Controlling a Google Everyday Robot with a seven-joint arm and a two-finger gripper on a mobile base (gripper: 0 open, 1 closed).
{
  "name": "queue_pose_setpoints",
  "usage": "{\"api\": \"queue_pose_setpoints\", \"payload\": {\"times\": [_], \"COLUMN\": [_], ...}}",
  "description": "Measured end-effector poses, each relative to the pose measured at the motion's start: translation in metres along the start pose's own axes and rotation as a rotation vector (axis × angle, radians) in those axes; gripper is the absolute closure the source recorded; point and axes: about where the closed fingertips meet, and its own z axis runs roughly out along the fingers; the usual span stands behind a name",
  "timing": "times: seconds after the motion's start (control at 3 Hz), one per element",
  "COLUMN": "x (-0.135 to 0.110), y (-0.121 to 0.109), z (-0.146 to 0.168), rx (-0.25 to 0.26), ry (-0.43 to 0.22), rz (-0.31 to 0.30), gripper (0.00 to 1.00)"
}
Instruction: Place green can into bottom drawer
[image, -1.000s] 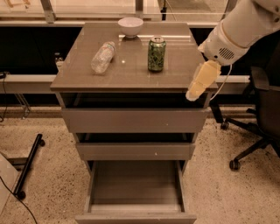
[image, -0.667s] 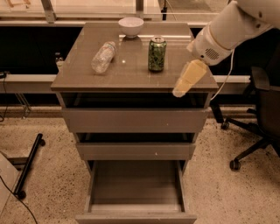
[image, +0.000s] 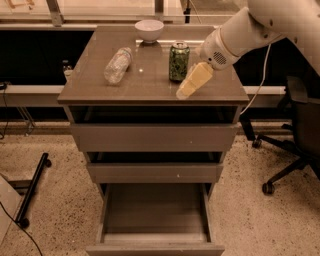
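Observation:
The gripper needs to next grip the green can's middle (image: 180, 62) to carry it to the bottom drawer.
The green can (image: 178, 61) stands upright on the cabinet top (image: 150, 85), right of centre. My gripper (image: 184, 91) hangs over the top just right of and in front of the can, apart from it, on the white arm (image: 240, 32) that comes in from the upper right. The bottom drawer (image: 155, 215) is pulled out, its grey inside bare.
A clear plastic bottle (image: 117, 65) lies on its side on the left of the top. A white bowl (image: 149, 30) sits at the back edge. The two upper drawers (image: 152, 137) are shut. An office chair (image: 295, 145) stands at the right, a dark stand leg (image: 32, 190) at the left.
My gripper has moved left across the cabinet top, from its right edge to close beside the green can. The can, bottle and drawers have not moved.

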Motion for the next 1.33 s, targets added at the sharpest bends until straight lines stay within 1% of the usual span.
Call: {"api": "queue_pose_setpoints", "payload": {"times": [0.67, 1.0, 1.33], "x": [-0.021, -0.028, -0.03], "y": [-0.043, -0.055, -0.07], "z": [0.037, 0.049, 0.065], "rx": [0.019, 0.017, 0.013], "ry": [-0.107, -0.139, -0.154], "rz": [0.087, 0.113, 0.146], "gripper": [0.0, 0.0, 0.0]}}
